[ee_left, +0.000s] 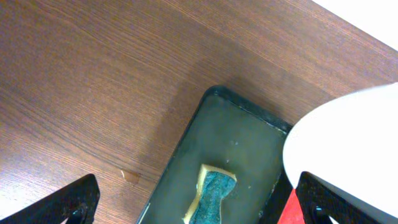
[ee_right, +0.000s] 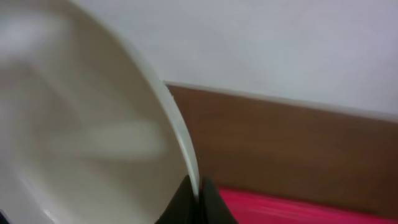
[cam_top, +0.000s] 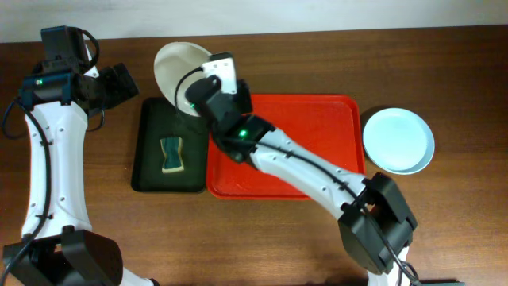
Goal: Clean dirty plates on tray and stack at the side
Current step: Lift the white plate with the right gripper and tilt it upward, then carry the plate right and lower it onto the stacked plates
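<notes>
The white plate, tilted up above the table's far edge, will go down from my right gripper on top of the pale blue plate [cam_top: 401, 144] beside the red tray.
A white plate [cam_top: 176, 65] is tilted up above the table's far edge and the back of the dark green tray [cam_top: 151, 171]. My right gripper [cam_top: 194, 106] is shut on its rim. In the right wrist view the two fingers [ee_right: 186, 202] pinch the thin rim of the white plate [ee_right: 81, 124], with the red tray [ee_right: 298, 208] below. The red tray [cam_top: 317, 143] lies mid-table with no plate on it. A pale blue plate [cam_top: 398, 140] rests on the table to its right. My left gripper [cam_top: 127, 86] hangs open at the far left, holding nothing.
A blue-green sponge [cam_top: 173, 155] lies in the dark green tray, left of the red tray. In the left wrist view, the sponge [ee_left: 212, 194] sits between my open fingers [ee_left: 74, 202], with the white plate [ee_left: 354, 143] overhanging the green tray [ee_left: 230, 137]. Bare wood surrounds both.
</notes>
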Controlling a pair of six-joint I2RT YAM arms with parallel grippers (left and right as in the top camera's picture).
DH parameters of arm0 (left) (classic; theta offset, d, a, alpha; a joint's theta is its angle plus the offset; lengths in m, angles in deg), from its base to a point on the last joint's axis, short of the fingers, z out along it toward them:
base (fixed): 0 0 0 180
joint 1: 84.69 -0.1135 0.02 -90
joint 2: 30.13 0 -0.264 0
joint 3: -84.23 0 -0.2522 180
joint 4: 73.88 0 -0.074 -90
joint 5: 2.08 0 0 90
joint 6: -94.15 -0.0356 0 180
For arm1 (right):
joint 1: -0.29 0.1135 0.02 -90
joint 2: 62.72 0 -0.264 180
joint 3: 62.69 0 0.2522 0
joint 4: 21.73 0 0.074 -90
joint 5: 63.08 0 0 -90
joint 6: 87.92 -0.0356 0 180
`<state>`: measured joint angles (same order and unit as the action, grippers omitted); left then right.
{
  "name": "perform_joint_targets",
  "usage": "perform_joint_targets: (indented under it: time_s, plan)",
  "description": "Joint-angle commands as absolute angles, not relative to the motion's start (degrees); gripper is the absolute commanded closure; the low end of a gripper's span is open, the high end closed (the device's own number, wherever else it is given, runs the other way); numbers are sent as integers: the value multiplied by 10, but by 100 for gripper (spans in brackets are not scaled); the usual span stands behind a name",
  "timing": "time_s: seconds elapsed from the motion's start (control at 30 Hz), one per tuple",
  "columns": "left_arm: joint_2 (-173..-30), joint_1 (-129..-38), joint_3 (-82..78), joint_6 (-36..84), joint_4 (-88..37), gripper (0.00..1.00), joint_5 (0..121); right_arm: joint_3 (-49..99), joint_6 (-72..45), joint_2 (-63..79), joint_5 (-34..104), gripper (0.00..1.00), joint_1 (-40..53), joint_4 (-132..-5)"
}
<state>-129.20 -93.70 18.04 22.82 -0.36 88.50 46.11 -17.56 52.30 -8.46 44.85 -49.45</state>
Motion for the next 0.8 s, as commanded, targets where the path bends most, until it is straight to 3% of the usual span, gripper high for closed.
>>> perform_joint_targets:
  time_s: [0.0, 0.17, 0.43, 0.6, 0.77]
  plan:
    - [-1295, -936, 179, 234, -4, 1, 881, 469, -336, 523, 107, 96, 386, -523]
    - [-1295, -936, 179, 234, -4, 1, 881, 469, -378, 523, 299, 96, 294, -613]
    - [-1295, -936, 179, 234, -4, 1, 881, 469, -378, 523, 716, 96, 68, -748]
    - [-1295, -936, 179, 234, -4, 1, 881, 469, -296, 523, 716, 96, -76, -898]
    - [-1295, -936, 179, 234, -4, 0, 881, 469, -235, 523, 577, 96, -193, -1054]
